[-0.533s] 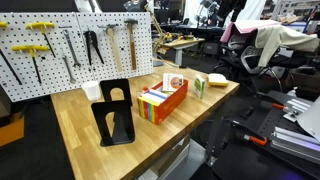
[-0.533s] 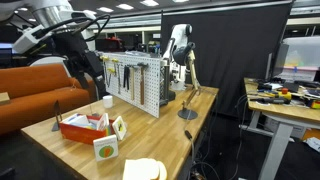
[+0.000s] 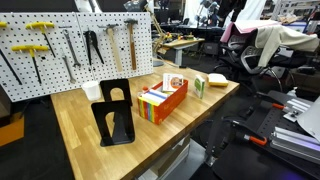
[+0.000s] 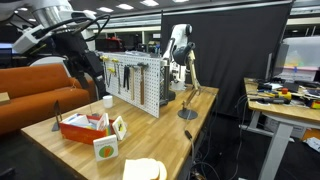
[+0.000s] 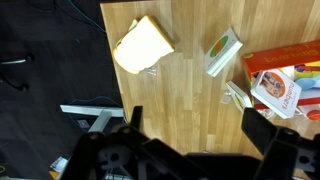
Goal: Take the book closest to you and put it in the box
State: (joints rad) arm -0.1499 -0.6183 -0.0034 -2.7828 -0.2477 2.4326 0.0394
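Observation:
My gripper will next move to the top edge [image 3: 199,79] [image 5: 231,44] of the small green book that stands just beyond the orange-red box and close there.
The small green book with a pale face stands on the wooden table just beyond the end of the box, seen in both exterior views [image 3: 199,85] [image 4: 105,148] and in the wrist view [image 5: 222,52]. The long orange-red box [image 3: 170,101] [image 4: 72,129] [image 5: 262,60] holds a row of coloured spines. My gripper [image 5: 198,125] hangs high above the table, open and empty, with bare wood between its fingers. The green book lies ahead of it, slightly right. In an exterior view the gripper [image 4: 93,75] is above and behind the box.
Slices of bread lie near the table corner. A white-and-red book [image 5: 275,88] leans in the box. A black bookend stand [image 3: 117,112] and a tool pegboard [image 3: 80,45] stand at the back. The table edge [image 5: 104,60] is at the left.

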